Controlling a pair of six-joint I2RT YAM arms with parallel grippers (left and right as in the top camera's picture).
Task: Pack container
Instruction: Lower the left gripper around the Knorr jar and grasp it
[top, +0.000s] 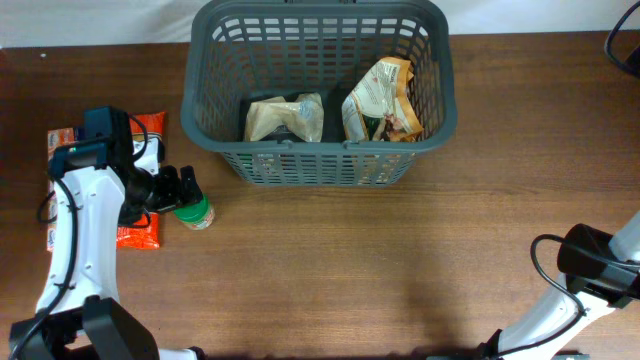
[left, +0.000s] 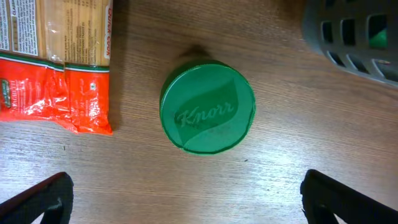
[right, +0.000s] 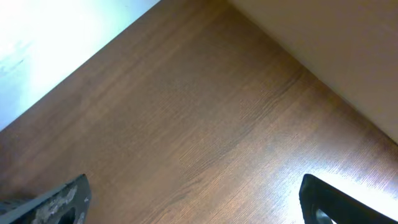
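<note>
Next, I move my left gripper to the jar beside the basket and grab the jar's sides (top: 195, 212) (left: 207, 109) close to its green lid.
The dark grey basket (top: 320, 160) stands at the back middle of the table and holds two snack bags (top: 285, 118) (top: 382, 100); its corner shows in the left wrist view (left: 354, 37). A jar with a green Knorr lid (top: 194, 212) (left: 207, 107) stands upright on the table left of the basket. My left gripper (top: 176, 187) (left: 186, 202) is open, hovering right beside and above the jar without touching it. A red-and-orange pasta packet (top: 140, 232) (left: 56, 62) lies under the left arm. My right gripper (right: 196, 202) is open and empty over bare table at the far right.
The table's wooden top (top: 380, 270) spreads in front of the basket. A white wall edge (right: 336, 50) borders the table near the right gripper. A dark cable (top: 620, 50) shows at the back right corner.
</note>
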